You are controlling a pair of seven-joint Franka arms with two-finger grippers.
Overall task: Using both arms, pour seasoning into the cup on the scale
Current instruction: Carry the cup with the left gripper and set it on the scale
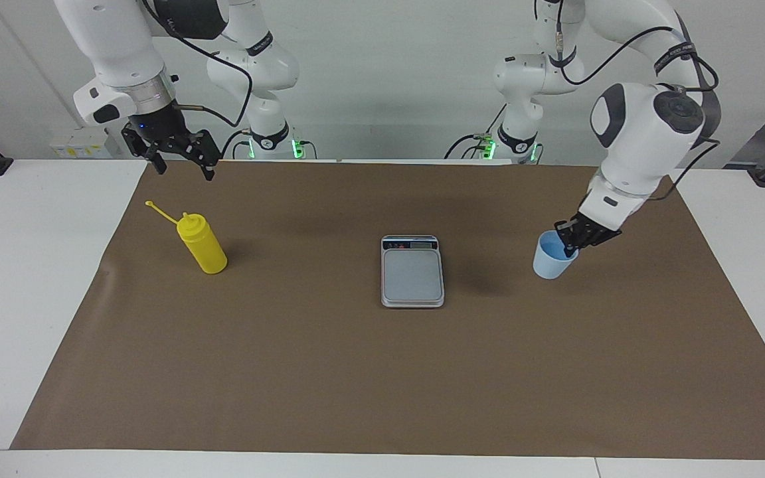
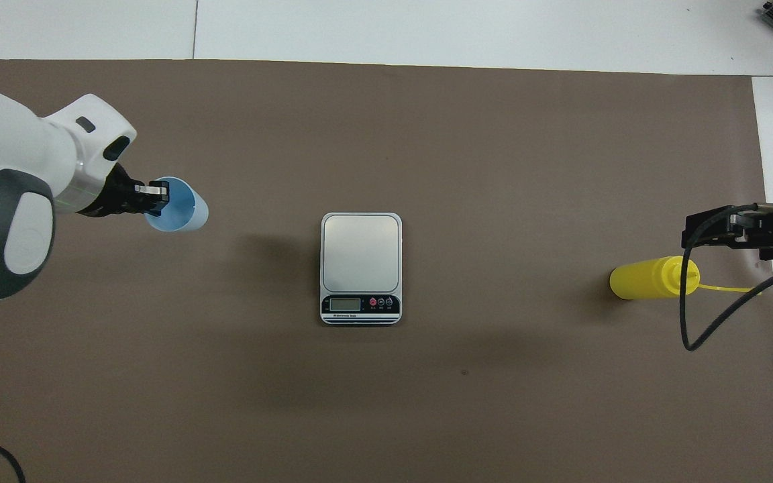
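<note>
I need to set the pale blue cup with my left gripper near the middle of the silver scale's bare plate point(image 2: 357, 250).
The yellow seasoning bottle point(image 1: 204, 249) point(image 2: 648, 282) stands on the brown mat toward the right arm's end, its cap strap point(image 1: 160, 211) sticking out. My right gripper point(image 1: 183, 164) point(image 2: 722, 231) hangs open and empty, high above the mat beside the bottle. The silver scale point(image 1: 412, 275) point(image 2: 360, 251) lies at mid mat, its plate bare and its display end nearer the robots. The pale blue cup point(image 1: 552, 262) point(image 2: 182, 209) is held high above the mat toward the left arm's end. My left gripper point(image 1: 568, 244) point(image 2: 155, 196) is shut on its rim, with one finger inside.
The brown mat point(image 1: 356, 372) covers most of the white table point(image 1: 30, 279). A black cable point(image 2: 695, 322) loops down from the right arm over the bottle's top in the overhead view.
</note>
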